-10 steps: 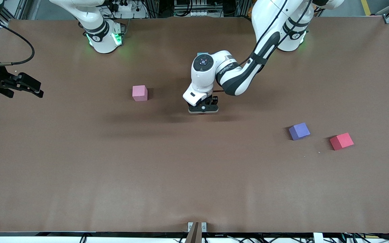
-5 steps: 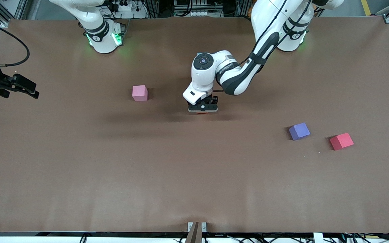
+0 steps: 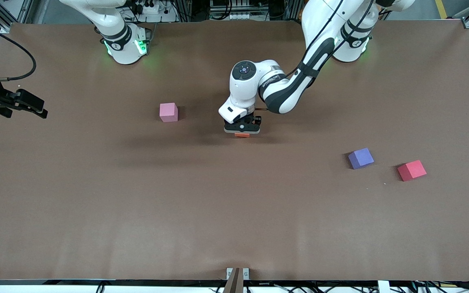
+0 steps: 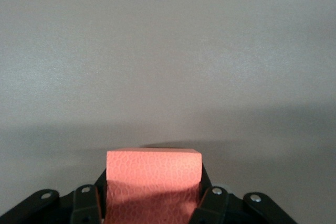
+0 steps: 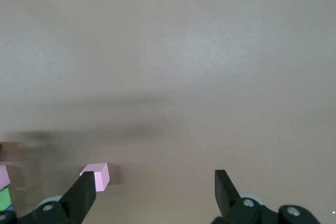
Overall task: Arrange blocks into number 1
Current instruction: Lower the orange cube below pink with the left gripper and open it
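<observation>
My left gripper should release the orange block, now low over the table's middle, on the table point(image 3: 242, 128) between the pink block and the purple block.
My left gripper point(image 3: 242, 131) is shut on an orange block point(image 3: 242, 134), low over the middle of the table. In the left wrist view the orange block point(image 4: 153, 179) fills the gap between the fingers point(image 4: 206, 195). A pink block point(image 3: 168, 112) lies beside it, toward the right arm's end. A purple block point(image 3: 360, 158) and a red block point(image 3: 412, 170) lie nearer the camera, toward the left arm's end. My right gripper point(image 3: 35, 108) waits open over its end of the table. Its wrist view shows the right gripper point(image 5: 153, 182) empty, the pink block point(image 5: 100, 174), and a green block's sliver point(image 5: 4, 199).
The brown table point(image 3: 234, 211) spreads wide and bare nearer the camera. The left arm's forearm point(image 3: 287, 91) hangs over the table's middle. A black cable point(image 3: 18, 49) loops above the right gripper. A small metal bracket point(image 3: 236, 274) sits at the near edge.
The left gripper has shifted slightly away from the camera with the orange block, whose edge now shows below it. The right gripper drew a little toward its table end, then stayed still.
</observation>
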{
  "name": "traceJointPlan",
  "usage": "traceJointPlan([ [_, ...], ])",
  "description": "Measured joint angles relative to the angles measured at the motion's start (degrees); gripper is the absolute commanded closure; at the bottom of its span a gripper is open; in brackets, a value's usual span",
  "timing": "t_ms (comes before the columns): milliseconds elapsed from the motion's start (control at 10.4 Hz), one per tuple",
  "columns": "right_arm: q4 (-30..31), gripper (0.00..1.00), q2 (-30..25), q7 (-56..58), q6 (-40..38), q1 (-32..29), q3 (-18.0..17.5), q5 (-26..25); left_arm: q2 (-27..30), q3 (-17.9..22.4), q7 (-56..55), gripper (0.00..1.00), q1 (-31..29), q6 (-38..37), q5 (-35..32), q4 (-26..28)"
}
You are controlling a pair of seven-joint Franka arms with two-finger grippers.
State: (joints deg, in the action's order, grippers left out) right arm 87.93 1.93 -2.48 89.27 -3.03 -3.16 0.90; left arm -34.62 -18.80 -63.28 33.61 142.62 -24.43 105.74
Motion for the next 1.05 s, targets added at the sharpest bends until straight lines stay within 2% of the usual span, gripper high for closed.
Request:
traceJointPlan([
  [766,0.00,0.00,0.24,0.02,-0.05,0.01,-0.08,0.00,0.01,-1.05,-2.07,1.00,0.04,1.13,-0.27,1.68],
  [1053,0.00,0.00,0.26,0.02,-0.06,0.01,-0.08,0.00,0.01,-1.15,-2.43,1.00,0.04,1.13,-3.00,2.56],
])
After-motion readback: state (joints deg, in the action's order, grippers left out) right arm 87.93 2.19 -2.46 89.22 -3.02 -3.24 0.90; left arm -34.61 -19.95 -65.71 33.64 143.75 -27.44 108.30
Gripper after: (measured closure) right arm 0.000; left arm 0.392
